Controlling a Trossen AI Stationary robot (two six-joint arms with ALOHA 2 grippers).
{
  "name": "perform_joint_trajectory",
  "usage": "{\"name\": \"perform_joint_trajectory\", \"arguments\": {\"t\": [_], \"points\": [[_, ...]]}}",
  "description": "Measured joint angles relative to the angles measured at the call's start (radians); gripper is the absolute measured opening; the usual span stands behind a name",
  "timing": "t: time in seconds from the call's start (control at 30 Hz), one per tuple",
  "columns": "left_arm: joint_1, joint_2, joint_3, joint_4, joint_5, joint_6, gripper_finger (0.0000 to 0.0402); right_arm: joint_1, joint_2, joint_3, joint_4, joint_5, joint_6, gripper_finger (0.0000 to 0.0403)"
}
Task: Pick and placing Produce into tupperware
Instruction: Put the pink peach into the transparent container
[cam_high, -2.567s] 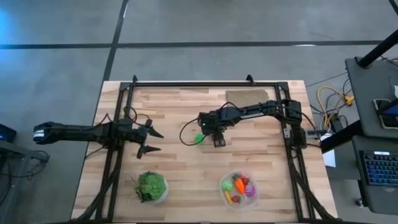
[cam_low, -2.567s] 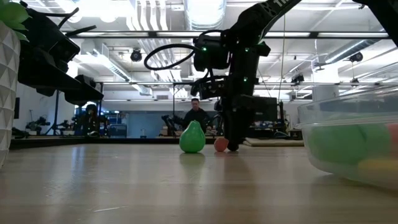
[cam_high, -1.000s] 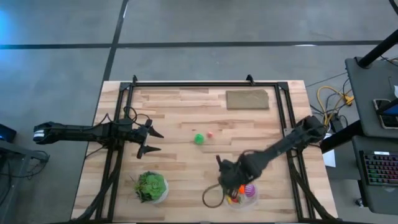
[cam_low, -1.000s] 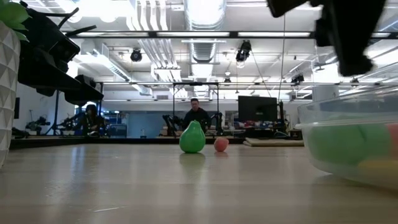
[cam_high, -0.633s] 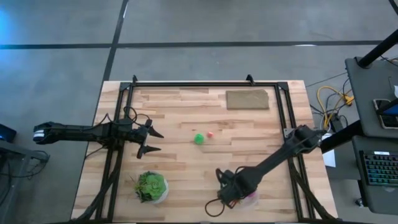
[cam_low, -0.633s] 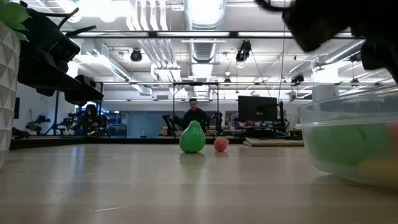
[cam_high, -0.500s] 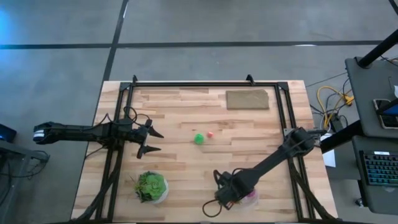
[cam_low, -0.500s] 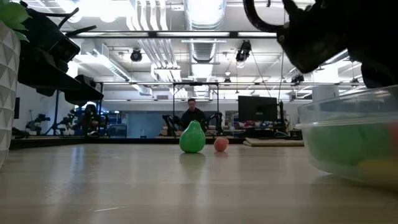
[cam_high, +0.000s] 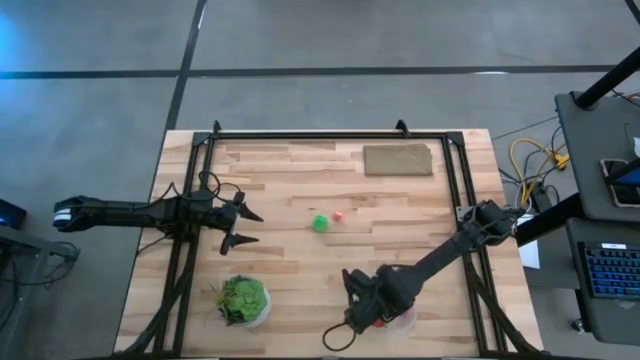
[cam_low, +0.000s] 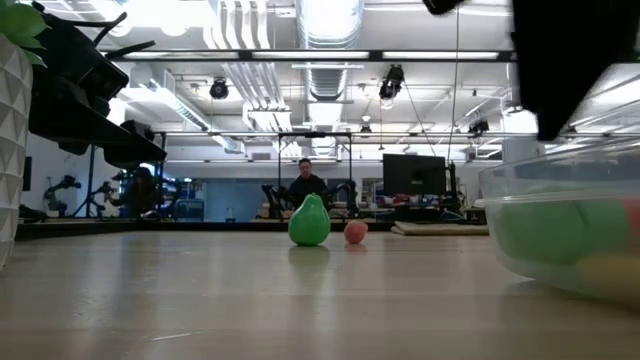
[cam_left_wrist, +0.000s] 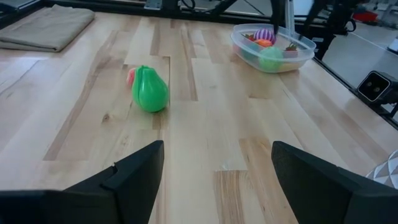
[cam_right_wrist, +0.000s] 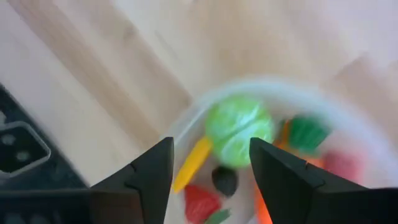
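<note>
The small pink peach is beside the green toy pear. My right gripper goes to it next and closes around the peach's middle (cam_high: 338, 216).
The clear round tupperware (cam_high: 404, 318) stands near the table's near edge, right of the middle. It holds several toy pieces: a green round one (cam_right_wrist: 239, 129), plus yellow, red and orange ones. My right gripper (cam_high: 362, 308) hovers open above it, fingers pointing down over the rim (cam_right_wrist: 186, 121), holding nothing. A green toy pear (cam_high: 319, 223) stands upright on the table's middle, with a small pink peach (cam_high: 338, 215) beside it. My left gripper (cam_high: 243, 226) waits open at the table's left, level, facing the pear (cam_left_wrist: 150, 90).
A white pot with a green succulent (cam_high: 242, 300) sits near the near edge, left of the tupperware. A folded tan cloth (cam_high: 398, 159) lies by the far edge. A black frame rail (cam_high: 455, 190) runs around the table. A person shows far behind the table.
My right arm has stayed over the tupperware and drifted a little toward the near edge and the left. The pear and the pink peach have stayed where they were.
</note>
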Motion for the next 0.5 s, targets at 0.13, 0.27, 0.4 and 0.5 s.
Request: {"name": "perform_joint_trajectory", "arguments": {"t": [0.13,0.27,0.4,0.5], "points": [[0.0,0.0,0.0,0.0,0.0,0.0,0.0283,-0.083,-0.007,0.023,-0.061,-0.001,-0.155,0.0203],[0.0,0.0,0.0,0.0,0.0,0.0,0.0283,-0.229,-0.008,-0.017,-0.069,-0.079,-0.362,0.0203],[0.0,0.0,0.0,0.0,0.0,0.0,0.0283,-0.385,-0.009,-0.015,-0.063,-0.079,-0.599,0.0203],[0.0,0.0,0.0,0.0,0.0,0.0,0.0283,-0.482,-0.009,-0.009,-0.067,-0.079,-0.757,0.0203]]}}
